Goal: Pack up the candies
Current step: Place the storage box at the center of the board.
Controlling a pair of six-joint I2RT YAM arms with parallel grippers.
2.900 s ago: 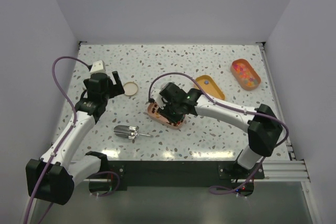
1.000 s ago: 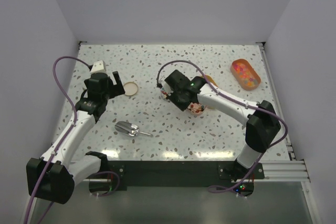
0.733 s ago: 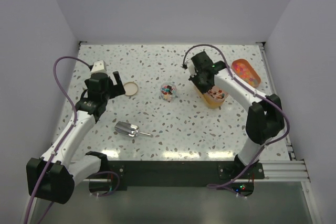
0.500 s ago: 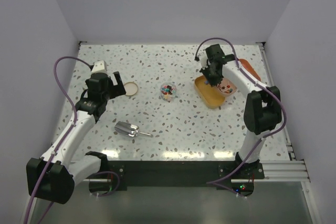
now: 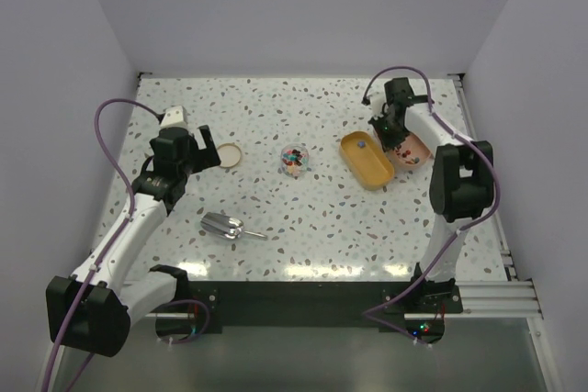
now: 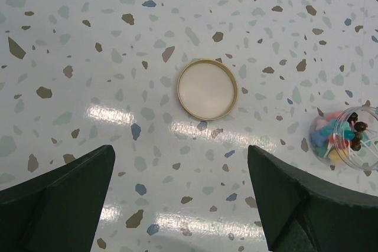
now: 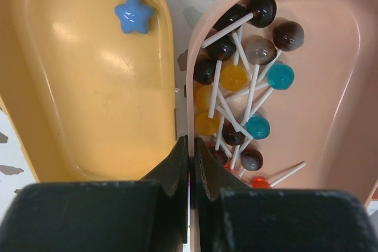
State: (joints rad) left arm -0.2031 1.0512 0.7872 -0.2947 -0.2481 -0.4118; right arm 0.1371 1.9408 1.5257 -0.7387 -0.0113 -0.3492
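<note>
My left gripper is to go to the round lid next and close on the lid's rim [image 5: 242, 155] [image 6: 237, 94], on the side that faces the clear jar.
Mixed-colour candies fill a small clear jar [image 5: 294, 158] in the middle of the table, also seen as the jar [image 6: 341, 140] at the right edge of the left wrist view. My right gripper [image 7: 190, 146] is shut on the left rim of a pink tray [image 7: 331, 39] holding several lollipops [image 7: 245, 87]. This pink tray [image 5: 411, 149] sits at the far right beside a yellow tray [image 5: 367, 164]. A blue star sweet [image 7: 134, 17] lies in the yellow tray [image 7: 88, 87]. My left gripper [image 6: 181, 151] hangs open above the table, just short of a round lid [image 6: 207, 88].
The lid [image 5: 229, 155] lies left of the jar. A metal scoop [image 5: 225, 227] rests near the front left. My right arm [image 5: 459, 181] stretches along the right edge of the table.
My right gripper has carried the pink tray from the table's middle to the far right, past the yellow tray. The jar now stands uncovered. The left arm has not moved.
</note>
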